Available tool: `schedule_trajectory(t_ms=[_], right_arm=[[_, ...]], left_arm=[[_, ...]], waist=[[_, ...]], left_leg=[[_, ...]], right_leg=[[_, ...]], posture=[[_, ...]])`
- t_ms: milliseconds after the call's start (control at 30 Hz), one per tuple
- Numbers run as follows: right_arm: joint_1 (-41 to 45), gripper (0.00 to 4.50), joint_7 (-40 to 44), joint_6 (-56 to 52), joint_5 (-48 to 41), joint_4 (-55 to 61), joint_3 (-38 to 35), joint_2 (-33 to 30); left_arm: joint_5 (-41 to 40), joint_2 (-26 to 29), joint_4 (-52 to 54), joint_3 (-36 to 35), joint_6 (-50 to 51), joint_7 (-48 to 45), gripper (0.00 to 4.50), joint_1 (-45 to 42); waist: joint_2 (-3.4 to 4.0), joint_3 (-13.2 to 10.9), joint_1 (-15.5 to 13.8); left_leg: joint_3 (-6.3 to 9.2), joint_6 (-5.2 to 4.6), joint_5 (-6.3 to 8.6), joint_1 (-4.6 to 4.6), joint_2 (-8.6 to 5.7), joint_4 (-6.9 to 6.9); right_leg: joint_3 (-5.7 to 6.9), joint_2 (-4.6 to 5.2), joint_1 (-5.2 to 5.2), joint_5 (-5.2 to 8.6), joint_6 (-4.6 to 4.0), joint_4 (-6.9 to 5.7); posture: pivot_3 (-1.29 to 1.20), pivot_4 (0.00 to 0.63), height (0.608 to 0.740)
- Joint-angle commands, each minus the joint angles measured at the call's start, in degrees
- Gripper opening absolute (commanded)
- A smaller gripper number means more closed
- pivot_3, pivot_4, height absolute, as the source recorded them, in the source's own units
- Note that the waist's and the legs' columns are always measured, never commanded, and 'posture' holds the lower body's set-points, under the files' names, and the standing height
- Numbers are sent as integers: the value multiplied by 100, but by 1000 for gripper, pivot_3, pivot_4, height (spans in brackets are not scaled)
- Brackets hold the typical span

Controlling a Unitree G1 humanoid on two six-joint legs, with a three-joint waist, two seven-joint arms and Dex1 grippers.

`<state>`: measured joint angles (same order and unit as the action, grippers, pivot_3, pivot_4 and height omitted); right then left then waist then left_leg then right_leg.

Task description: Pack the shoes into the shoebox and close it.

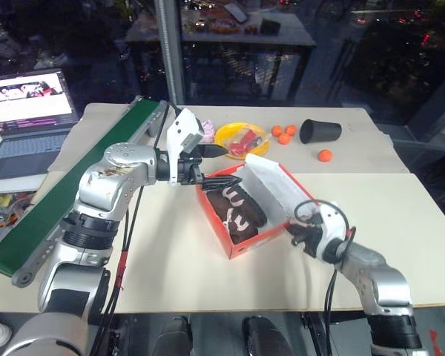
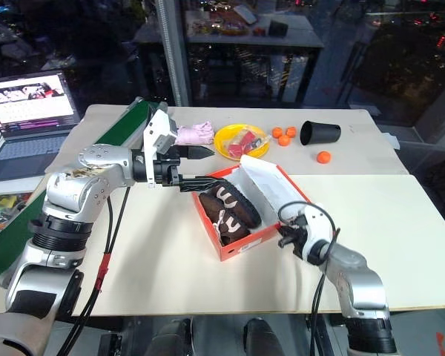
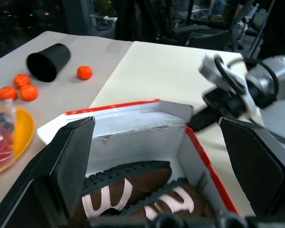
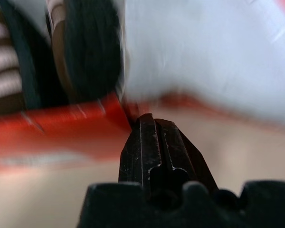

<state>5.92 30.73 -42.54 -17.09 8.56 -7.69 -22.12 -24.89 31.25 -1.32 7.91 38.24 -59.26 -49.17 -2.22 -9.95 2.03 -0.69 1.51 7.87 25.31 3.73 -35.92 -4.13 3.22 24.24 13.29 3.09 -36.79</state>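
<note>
The white-lined lid will lie flat over the dark brown shoes in the shoebox [image 1: 241, 206] when my right gripper releases it.
The red-orange shoebox [image 1: 242, 248] sits mid-table with both dark brown shoes [image 1: 237, 209] lying inside, cream laces up. Its white-lined lid [image 1: 276, 185] stands open along the right side. My left gripper [image 1: 228, 165] hovers open over the box's far left end, and its two wide-apart fingers [image 3: 71, 156] frame the shoes [image 3: 133, 192] and the lid [image 3: 133, 116]. Low at the box's near right corner, under the lid, is my right gripper [image 1: 289, 231]. It is shut [image 4: 145, 127] on nothing, its tip close to the red wall [image 4: 61, 124].
Behind the box are a yellow bowl [image 1: 233, 136], a pink bundle [image 2: 194, 133], four oranges [image 1: 284, 134] and a black cup [image 1: 320, 131] on its side. A green conveyor [image 1: 52, 215] runs along the left, with a laptop [image 1: 30, 111] beyond it.
</note>
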Motion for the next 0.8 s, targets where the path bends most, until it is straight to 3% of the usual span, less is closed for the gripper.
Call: schedule_trajectory(t_ms=[33, 267, 533, 633, 800], right_arm=[[-13, 53, -185, 170, -51, -276, -379, -90], [434, 53, -348, 1095, -141, -1393, -798, 183], [1694, 53, -409, 2538, -313, -3241, -1242, 415], [1825, 53, -472, 2961, -423, -3260, -1396, 472], [1742, 53, 27, 2205, -1640, -1941, -1590, 627]], left_arm=[[19, -43, 3, -62, -188, -64, 4500, -203], [52, -43, -45, -60, -221, -130, 4500, -261], [70, -59, -42, -22, -188, -184, 4500, -336], [75, -15, -43, -30, -171, -214, 4500, -349], [96, 93, -14, -28, -121, -276, 4500, -278]], waist=[[0, 0, 2], [0, 0, 48], [2, -1, 56], [3, -2, 55], [10, -6, 63]], left_leg=[[-1, 0, 0, 0, -1, -2], [0, 0, 0, -5, 1, -2], [1, -1, 0, -4, 0, 1], [1, -1, 0, -3, -1, 3], [3, -1, 0, -4, 0, 3]], right_leg=[[-1, 2, -1, 0, 0, 0], [-1, -1, -4, -1, 0, -1], [-2, -2, -2, -2, 0, -2], [-2, -1, -2, -3, -1, -1], [-2, -2, -2, -3, 0, -6]], posture=[[0, 150, 740], [0, 150, 740], [0, 150, 740], [0, 150, 740], [0, 150, 740]])
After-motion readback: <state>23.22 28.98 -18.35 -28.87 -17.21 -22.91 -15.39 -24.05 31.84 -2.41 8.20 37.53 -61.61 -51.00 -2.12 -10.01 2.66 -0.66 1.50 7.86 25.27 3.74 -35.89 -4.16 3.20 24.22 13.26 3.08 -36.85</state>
